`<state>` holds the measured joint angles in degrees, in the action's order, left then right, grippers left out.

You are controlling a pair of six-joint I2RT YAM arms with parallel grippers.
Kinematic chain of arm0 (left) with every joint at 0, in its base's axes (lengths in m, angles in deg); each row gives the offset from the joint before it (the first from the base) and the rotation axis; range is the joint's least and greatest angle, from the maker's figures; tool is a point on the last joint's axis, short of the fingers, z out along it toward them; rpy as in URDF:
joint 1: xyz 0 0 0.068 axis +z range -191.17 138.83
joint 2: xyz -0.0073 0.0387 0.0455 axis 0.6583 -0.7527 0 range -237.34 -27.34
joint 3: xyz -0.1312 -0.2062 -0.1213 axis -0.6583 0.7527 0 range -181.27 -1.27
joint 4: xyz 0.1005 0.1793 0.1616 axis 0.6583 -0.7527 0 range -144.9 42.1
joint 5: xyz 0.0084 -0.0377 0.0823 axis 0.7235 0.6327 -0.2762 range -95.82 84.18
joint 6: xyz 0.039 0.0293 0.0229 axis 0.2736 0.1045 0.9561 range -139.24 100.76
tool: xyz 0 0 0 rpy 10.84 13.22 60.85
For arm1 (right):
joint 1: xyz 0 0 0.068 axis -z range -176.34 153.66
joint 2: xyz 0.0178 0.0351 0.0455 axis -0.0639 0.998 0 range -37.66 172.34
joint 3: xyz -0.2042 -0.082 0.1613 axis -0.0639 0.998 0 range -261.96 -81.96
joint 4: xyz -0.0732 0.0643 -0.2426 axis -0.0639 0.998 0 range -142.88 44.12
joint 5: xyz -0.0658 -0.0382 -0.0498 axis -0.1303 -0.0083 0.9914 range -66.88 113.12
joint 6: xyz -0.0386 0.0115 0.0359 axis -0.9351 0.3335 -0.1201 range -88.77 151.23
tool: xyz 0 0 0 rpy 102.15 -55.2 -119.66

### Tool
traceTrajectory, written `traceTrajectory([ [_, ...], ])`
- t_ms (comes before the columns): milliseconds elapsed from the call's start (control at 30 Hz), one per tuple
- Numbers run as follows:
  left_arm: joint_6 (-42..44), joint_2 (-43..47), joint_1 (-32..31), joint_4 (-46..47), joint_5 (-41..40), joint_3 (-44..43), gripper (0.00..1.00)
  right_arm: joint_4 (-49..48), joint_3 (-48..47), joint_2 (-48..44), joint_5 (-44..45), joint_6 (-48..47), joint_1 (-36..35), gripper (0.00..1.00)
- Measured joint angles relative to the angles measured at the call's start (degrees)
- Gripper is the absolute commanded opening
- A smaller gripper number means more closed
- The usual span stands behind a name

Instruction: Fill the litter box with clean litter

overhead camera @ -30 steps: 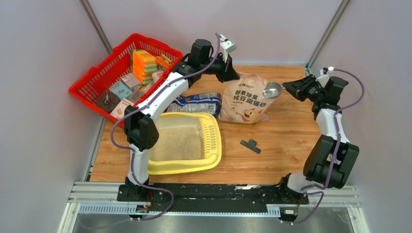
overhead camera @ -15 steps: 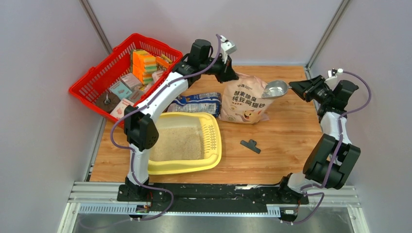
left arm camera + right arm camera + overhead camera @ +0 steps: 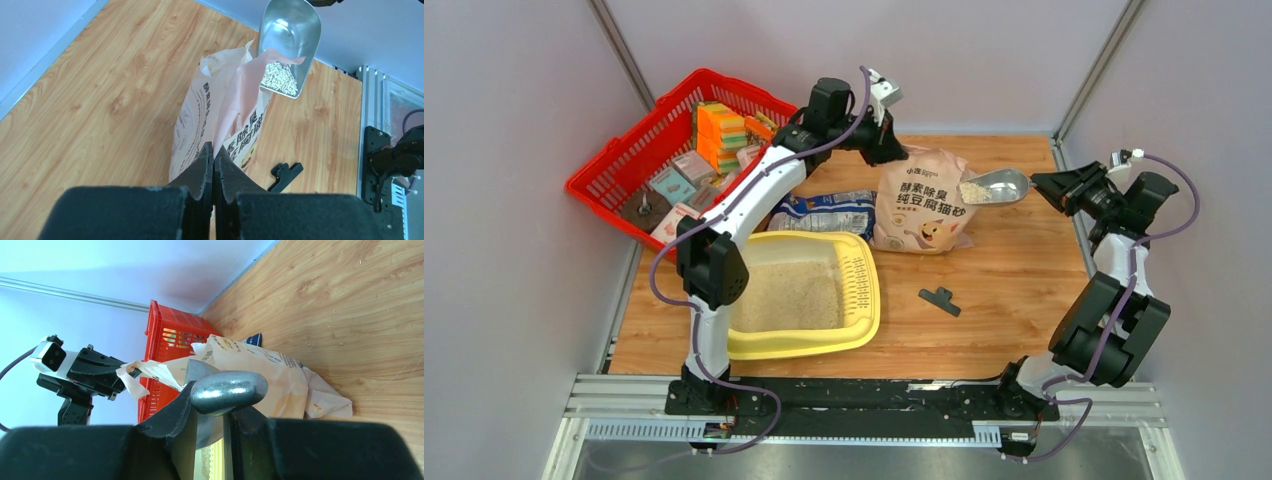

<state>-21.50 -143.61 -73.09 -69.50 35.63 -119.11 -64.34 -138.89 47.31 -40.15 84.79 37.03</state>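
Next, my right gripper needs to take the metal scoop to the litter box and empty it there, before setting it down on the bare wooden table [image 3: 1014, 264], on the far side of the black clip from the litter box. The scoop is now held beside the bag's opening with litter still in it.
The pale-yellow litter box [image 3: 862, 300] lies at the front left with beige litter [image 3: 789, 296] in it. The tan paper litter bag [image 3: 922, 210] stands behind it. My left gripper [image 3: 886, 148] is shut on the bag's top edge [image 3: 227, 107] and holds it up. My right gripper [image 3: 1046, 186] is shut on the handle of a metal scoop [image 3: 1002, 184], held just right of the bag's mouth. The scoop [image 3: 292, 45] holds a small heap of pale litter granules [image 3: 279, 80]. In the right wrist view the scoop's handle end [image 3: 229, 391] sits between the fingers.
A red mesh basket [image 3: 639, 160] with boxes and sponges stands at the back left. A blue-and-white printed bag [image 3: 829, 212] lies between basket and litter box. A black clip [image 3: 940, 299] lies on the wooden table right of the box.
My right gripper has drawn the scoop back to the right, out of the bag's mouth, and it now carries litter. My left gripper has shifted slightly while holding the bag.
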Motion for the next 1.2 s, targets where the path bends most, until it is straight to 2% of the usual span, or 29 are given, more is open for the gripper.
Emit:
traceTrajectory([
  [267,-0.2,0.0,0.2,0.0,-0.2,0.0,0.01,-1.7,0.8,-0.3,-1.4,1.7,1.2,0.00],
  [333,-0.2,0.0,0.2,0.0,-0.6,0.0,0.07,-1.7,1.4,-0.8,-1.6,2.1,1.3,0.00],
  [367,-0.2,0.0,0.2,0.0,-0.9,0.0,0.17,-1.6,1.8,-1.3,-1.8,2.3,1.3,0.00],
  [433,-0.2,0.0,0.2,0.2,-1.3,0.0,0.28,-0.9,2.4,-2.8,-2.3,2.2,1.2,0.00],
  [467,-0.1,0.0,0.3,0.8,-1.5,0.0,0.38,-0.3,2.5,-3.7,-2.5,2.1,1.1,0.00],
  [633,-0.1,0.5,0.8,4.8,-2.3,0.0,0.51,4.9,2.4,-9.3,-4.0,-0.6,-1.4,0.00],
  [733,-0.2,1.0,1.3,5.0,-2.7,0.0,0.58,7.8,1.8,-10.9,-4.8,-2.3,-5.0,0.00],
  [767,-0.2,1.4,1.4,5.0,-2.8,0.1,0.66,9.1,1.4,-11.0,-4.8,-3.0,-6.5,0.00],
  [967,0.3,9.1,3.3,4.7,-4.4,5.5,0.67,16.2,-2.8,-10.9,-3.0,-7.6,-18.1,0.00],
  [1200,2.6,26.8,9.0,4.1,-8.0,17.3,0.67,22.8,-12.0,-6.1,3.5,-15.7,-34.5,0.00],
])
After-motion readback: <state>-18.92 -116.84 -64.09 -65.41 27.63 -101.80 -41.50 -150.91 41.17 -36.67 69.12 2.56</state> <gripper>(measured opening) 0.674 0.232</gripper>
